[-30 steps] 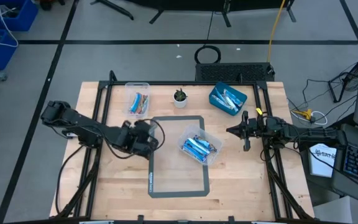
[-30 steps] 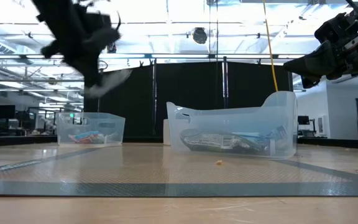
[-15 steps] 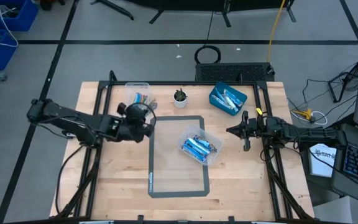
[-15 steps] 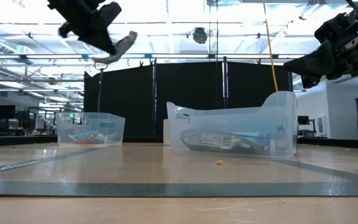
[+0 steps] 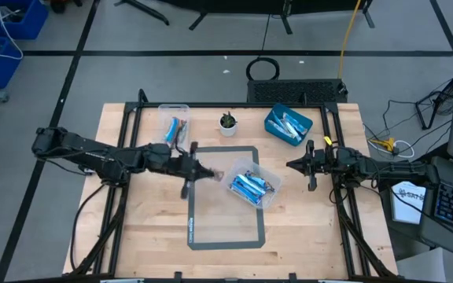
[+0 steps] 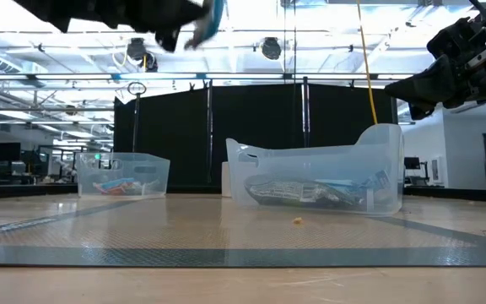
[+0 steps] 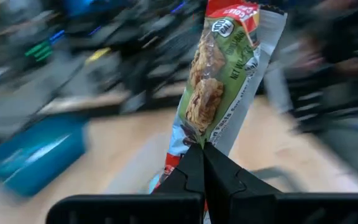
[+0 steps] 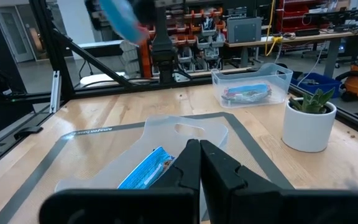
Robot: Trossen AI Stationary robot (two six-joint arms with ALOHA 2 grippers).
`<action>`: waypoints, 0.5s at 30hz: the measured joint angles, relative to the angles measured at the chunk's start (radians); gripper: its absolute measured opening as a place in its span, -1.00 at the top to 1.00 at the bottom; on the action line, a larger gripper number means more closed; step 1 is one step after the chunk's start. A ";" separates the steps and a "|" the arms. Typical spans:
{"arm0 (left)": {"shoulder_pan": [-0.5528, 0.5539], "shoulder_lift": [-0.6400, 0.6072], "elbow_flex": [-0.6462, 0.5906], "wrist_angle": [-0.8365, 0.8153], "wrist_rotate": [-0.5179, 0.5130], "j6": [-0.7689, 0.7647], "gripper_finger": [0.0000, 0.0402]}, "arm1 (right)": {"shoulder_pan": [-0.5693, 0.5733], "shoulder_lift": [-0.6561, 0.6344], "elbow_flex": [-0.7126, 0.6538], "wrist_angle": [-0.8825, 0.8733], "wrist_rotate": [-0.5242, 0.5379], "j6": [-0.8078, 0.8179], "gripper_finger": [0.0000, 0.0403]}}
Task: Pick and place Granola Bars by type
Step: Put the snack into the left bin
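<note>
The granola bar, now held high over the grey-bordered mat, will be let go by my left gripper on the mixed bars in the clear tub point(image 5: 177, 127) near the potted plant.
My left gripper point(image 5: 198, 170) hangs high over the grey-bordered mat, just left of the central clear tub point(image 5: 254, 186), and is shut on one granola bar point(image 7: 224, 74). The bar's wrapper shows green and red with a granola picture and a silver edge in the left wrist view. It shows blue at the top of the low view point(image 6: 212, 17). More blue bars lie in the central tub point(image 8: 143, 171). Mixed bars lie in the far-left clear tub point(image 5: 174, 126). My right gripper point(image 5: 292, 165) waits shut, right of the central tub, holding nothing. My left gripper pinches the bar between its two fingers at one end of the wrapper point(image 7: 194, 138). The fingers point(image 7: 219, 174) lie in line with the bar. They come from the table's left, and the bar point(image 5: 216, 174) sticks out past them toward the central tub, lifted clear.
A blue square bin point(image 5: 288, 126) with wrapped bars sits at the far right of the table, and a small potted plant point(image 5: 227, 123) stands at the far middle. The mat point(image 5: 226, 228) has bare surface on its near half. Black frame rails run along both table sides.
My left gripper, keeping the bar, has risen from low over the mat's left edge, swung toward the far-left tub, then reached right toward the central tub. The bar has gone up with it and now points toward that tub.
</note>
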 joint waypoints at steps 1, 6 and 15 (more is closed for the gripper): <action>0.006 -0.001 -0.007 0.032 0.068 0.006 1.00 | 0.000 0.000 0.000 0.000 0.000 0.000 1.00; -0.001 0.000 -0.012 0.039 0.321 0.046 1.00 | 0.000 0.000 0.000 0.000 0.000 0.000 1.00; -0.054 -0.001 -0.012 0.086 0.362 0.093 1.00 | 0.000 0.000 0.000 0.000 0.000 0.000 1.00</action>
